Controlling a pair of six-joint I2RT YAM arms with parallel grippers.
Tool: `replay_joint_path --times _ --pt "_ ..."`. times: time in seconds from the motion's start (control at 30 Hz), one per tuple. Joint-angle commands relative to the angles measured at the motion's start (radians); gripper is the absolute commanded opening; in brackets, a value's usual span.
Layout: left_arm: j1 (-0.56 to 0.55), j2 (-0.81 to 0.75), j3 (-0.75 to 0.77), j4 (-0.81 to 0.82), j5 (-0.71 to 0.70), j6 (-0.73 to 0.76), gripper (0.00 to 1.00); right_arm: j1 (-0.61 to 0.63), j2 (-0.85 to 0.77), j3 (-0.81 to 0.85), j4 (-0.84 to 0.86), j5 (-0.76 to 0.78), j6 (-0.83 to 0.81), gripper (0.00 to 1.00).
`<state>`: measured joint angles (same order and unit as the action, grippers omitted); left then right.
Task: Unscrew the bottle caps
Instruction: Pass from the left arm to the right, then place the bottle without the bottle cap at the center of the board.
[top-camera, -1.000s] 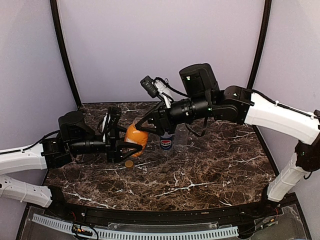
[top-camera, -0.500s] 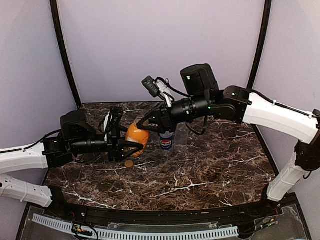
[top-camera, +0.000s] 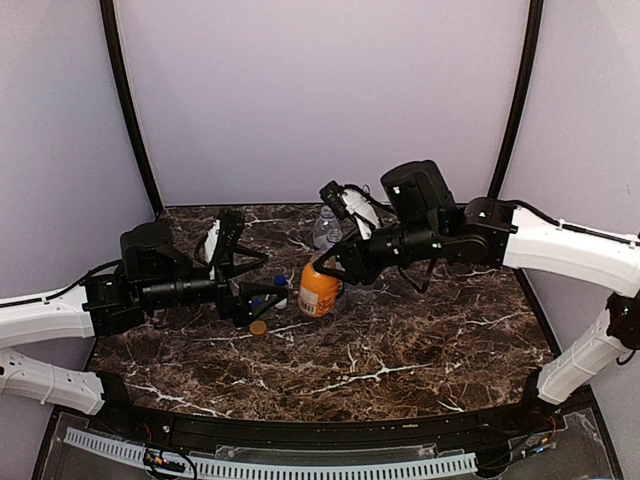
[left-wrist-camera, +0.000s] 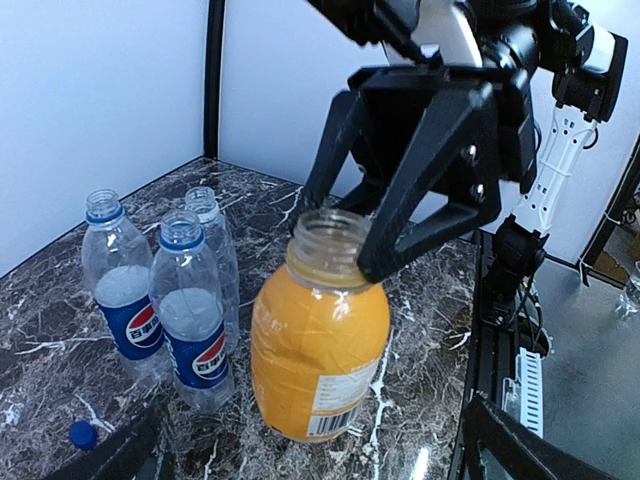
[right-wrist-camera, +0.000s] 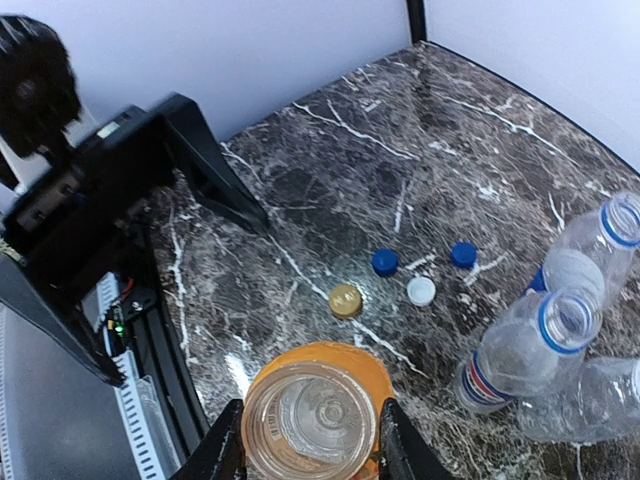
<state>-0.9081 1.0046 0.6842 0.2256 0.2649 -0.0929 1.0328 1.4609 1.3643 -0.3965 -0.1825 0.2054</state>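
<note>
The orange bottle will go down from my right gripper onto the marble, close in front of the nearer Pepsi bottle (top-camera: 356, 321) (right-wrist-camera: 468, 462) and the clear bottle.
The short orange bottle (top-camera: 319, 292) (left-wrist-camera: 318, 350) is held upright in the air above the marble table, its mouth (right-wrist-camera: 310, 425) open and capless. My right gripper (top-camera: 325, 268) (right-wrist-camera: 310, 440) is shut on its neck from above. My left gripper (top-camera: 268, 275) (left-wrist-camera: 312, 415) is open, its fingers spread wide to the left of the bottle and apart from it. Loose on the table lie an orange cap (right-wrist-camera: 345, 300) (top-camera: 259, 327), two blue caps (right-wrist-camera: 385, 262) (right-wrist-camera: 463, 254) and a white cap (right-wrist-camera: 421, 290). Two uncapped Pepsi bottles (left-wrist-camera: 125, 300) (left-wrist-camera: 190, 325) and a clear bottle (left-wrist-camera: 207, 220) stand beside the orange one.
The three clear bottles (right-wrist-camera: 575, 265) cluster close to the orange bottle on its far side. My left arm's wrist (right-wrist-camera: 100, 190) sits just beyond the loose caps. Walls (top-camera: 320, 100) enclose the back and sides of the table (top-camera: 420, 350).
My left gripper has opened and let go of the orange bottle. My right gripper has carried the bottle to the right and still holds it up, a little tilted.
</note>
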Motion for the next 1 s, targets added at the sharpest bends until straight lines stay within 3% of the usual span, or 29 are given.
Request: replay_joint_path --times 0.0,0.33,0.73,0.97 --pt "-0.001 -0.043 0.011 -0.016 -0.068 -0.009 0.99 -0.006 -0.021 -0.102 0.016 0.189 -0.008 0.00" --pt "-0.001 -0.043 0.011 -0.028 -0.106 -0.018 0.99 -0.026 0.014 -0.323 0.199 0.401 -0.008 0.00" --pt "0.000 -0.069 -0.003 -0.042 -0.185 -0.030 0.99 -0.105 0.089 -0.439 0.419 0.346 0.006 0.00" --pt "-0.001 -0.071 -0.002 -0.048 -0.200 -0.028 0.99 -0.107 0.113 -0.433 0.408 0.340 0.011 0.16"
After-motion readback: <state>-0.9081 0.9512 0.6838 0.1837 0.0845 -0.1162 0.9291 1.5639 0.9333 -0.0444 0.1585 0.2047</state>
